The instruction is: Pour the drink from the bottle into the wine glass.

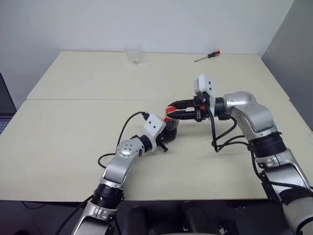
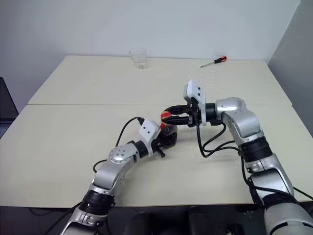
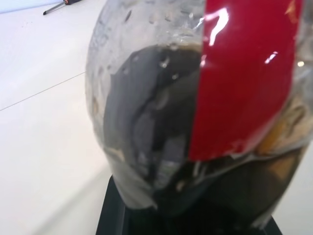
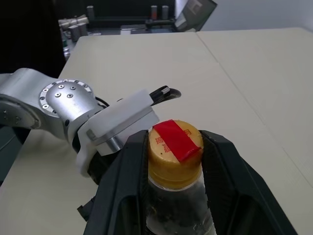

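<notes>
The robot's right gripper needs to set the bottle's cap down on the pale table this side of the seam (image 1: 254, 131), toward the grey wall.
The bottle (image 1: 171, 125), small and round-bodied, is held up above the middle of the table with my left gripper (image 1: 167, 133) shut around its body. In the left wrist view its clear wall (image 3: 146, 122) shows the dark drink (image 3: 161, 83) inside and a red label strip (image 3: 239, 83). My right gripper (image 1: 172, 111) reaches in from the right, roughly level, and is shut on the bottle's cap (image 4: 174, 147), a yellowish top with red tape across it. Its black fingers (image 4: 129, 166) press the cap from both sides. The wine glass is out of view.
A short clear tumbler (image 1: 133, 53) stands at the table's far edge, left of centre. A red-handled screwdriver (image 1: 208, 56) lies at the far right. A seam (image 1: 88, 99) runs across the pale table. Cables hang from both wrists.
</notes>
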